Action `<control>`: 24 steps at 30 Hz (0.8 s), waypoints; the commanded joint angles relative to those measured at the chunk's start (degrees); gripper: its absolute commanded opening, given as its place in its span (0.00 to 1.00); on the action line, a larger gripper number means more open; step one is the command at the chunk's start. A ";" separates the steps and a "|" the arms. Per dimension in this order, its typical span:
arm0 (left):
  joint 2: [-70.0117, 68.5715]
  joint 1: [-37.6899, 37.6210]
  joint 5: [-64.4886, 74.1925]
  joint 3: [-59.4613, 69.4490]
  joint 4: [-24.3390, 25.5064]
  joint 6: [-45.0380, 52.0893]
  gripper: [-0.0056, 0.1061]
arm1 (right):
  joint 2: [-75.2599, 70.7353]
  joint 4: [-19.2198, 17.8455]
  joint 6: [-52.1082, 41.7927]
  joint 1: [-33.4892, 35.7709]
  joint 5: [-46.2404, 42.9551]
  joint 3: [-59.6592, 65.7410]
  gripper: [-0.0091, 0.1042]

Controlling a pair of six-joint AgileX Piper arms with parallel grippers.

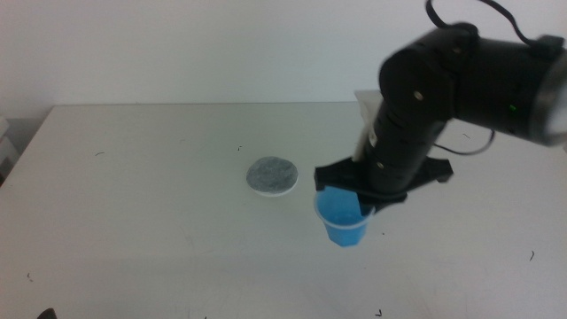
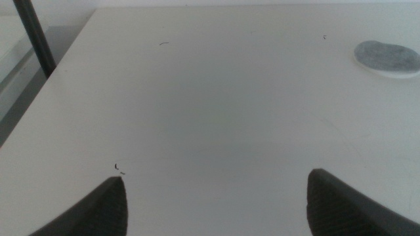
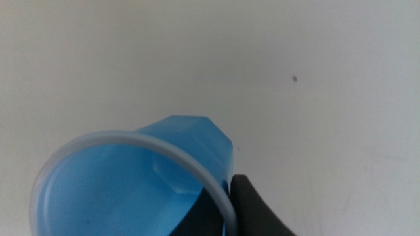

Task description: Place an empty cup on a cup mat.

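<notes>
The blue cup will go from my right gripper onto the grey cup mat (image 1: 282,182), close to its gripper-side edge.
The blue cup (image 1: 341,221) is upright and empty, just in front and to the right of the grey cup mat (image 1: 273,175), apart from it. My right gripper (image 1: 356,206) comes down from the right and is shut on the cup's rim, one jaw inside and one outside. In the right wrist view the cup (image 3: 131,177) fills the lower left, with the right gripper (image 3: 226,213) on its rim. I cannot tell whether the cup touches the table. My left gripper (image 2: 216,203) is open and empty over bare table. The mat (image 2: 387,58) also shows far off in the left wrist view.
Other than the cup and the mat, the white table (image 1: 142,195) is bare apart from small dark specks. Its left edge and a dark post (image 2: 36,36) show in the left wrist view. A wall stands behind the table.
</notes>
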 commanded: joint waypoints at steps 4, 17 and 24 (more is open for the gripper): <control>-0.39 0.06 -3.83 -0.34 0.06 -0.21 0.99 | 4.17 -1.63 -2.19 0.09 3.91 -13.00 0.07; -0.39 0.06 -3.83 -0.34 0.06 -0.21 0.99 | 25.74 0.03 -6.03 -1.77 12.80 -48.05 0.07; -0.39 0.06 -3.83 -0.34 0.06 -0.21 0.99 | 34.90 1.69 -6.43 -3.36 12.80 -60.74 0.07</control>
